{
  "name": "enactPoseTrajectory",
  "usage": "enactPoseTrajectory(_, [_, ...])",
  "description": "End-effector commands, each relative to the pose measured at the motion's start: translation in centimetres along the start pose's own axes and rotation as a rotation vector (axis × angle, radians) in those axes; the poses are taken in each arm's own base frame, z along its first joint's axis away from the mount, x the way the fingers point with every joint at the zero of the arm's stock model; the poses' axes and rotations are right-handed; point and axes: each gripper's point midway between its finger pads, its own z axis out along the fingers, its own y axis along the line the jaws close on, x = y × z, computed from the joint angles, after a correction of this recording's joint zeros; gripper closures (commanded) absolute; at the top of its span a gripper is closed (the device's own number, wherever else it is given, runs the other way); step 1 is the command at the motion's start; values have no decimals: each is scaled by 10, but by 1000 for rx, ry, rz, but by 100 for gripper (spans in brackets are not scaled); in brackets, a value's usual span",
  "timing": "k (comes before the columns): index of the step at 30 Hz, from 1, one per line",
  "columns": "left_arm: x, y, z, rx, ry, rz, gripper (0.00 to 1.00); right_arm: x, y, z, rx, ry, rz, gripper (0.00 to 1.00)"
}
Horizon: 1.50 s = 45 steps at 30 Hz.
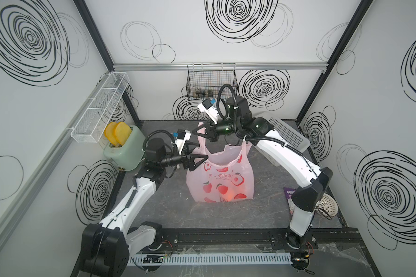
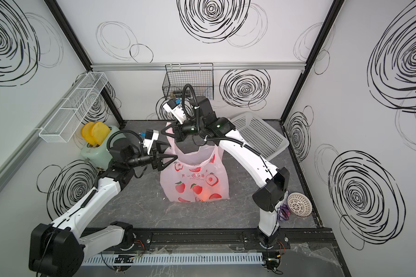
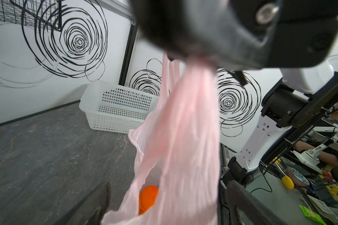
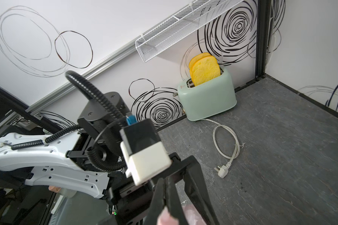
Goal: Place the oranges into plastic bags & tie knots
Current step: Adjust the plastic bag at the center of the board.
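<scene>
My right gripper is holding up the handle next to my left gripper. Next, my left gripper grips that handle low (image 1: 200, 150), so that my right gripper is free for the other handle.
The pink plastic bag (image 1: 220, 177) (image 2: 195, 178) stands on the grey floor with its mouth open, and an orange (image 1: 226, 197) (image 2: 205, 195) (image 3: 147, 198) glows through its base. My right gripper (image 1: 198, 130) (image 2: 166, 129) (image 4: 166, 194) is shut on one handle (image 3: 191, 81) and holds it stretched upward. My left gripper (image 1: 198, 152) (image 2: 169, 151) (image 3: 168, 185) is open, its two fingers either side of that handle just above the bag's shoulder. The other handle (image 1: 245, 148) stands up by my right forearm. No knots are in view.
A mint toaster (image 1: 124, 153) with two toast slices sits at the back left, its cord (image 4: 228, 148) on the floor. A white perforated basket (image 1: 288, 136) lies behind my right arm. A purple packet (image 1: 289, 194) and a round strainer (image 1: 327, 203) are at the right.
</scene>
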Motion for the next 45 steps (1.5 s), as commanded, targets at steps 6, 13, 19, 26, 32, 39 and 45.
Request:
enactPoseTrajectory(6, [-16,-1,1,29,-65,91,2,-12,24,-18,-48,-42,-51,100])
enactPoseTrajectory(13, [-12,-11,7,92,-52,85,27,-7,29,-18,-83,-37,-54,100])
enactPoseTrajectory(19, [-4,-8,10,89,-49,49,73,-6,35,-21,-107,-42,-64,100])
enactPoseTrajectory(26, [-7,-2,10,28,-78,14,100,-9,18,-38,32,-68,-35,59])
enactPoseTrajectory(32, [-10,6,10,-45,-109,-44,100,-7,-17,-97,381,-139,22,18])
enactPoseTrajectory(39, [-9,15,6,-122,-136,-99,100,58,-100,-201,822,-133,206,2])
enactPoseTrajectory(45, [-9,17,10,-129,-121,-125,100,111,-134,-214,801,-113,297,2])
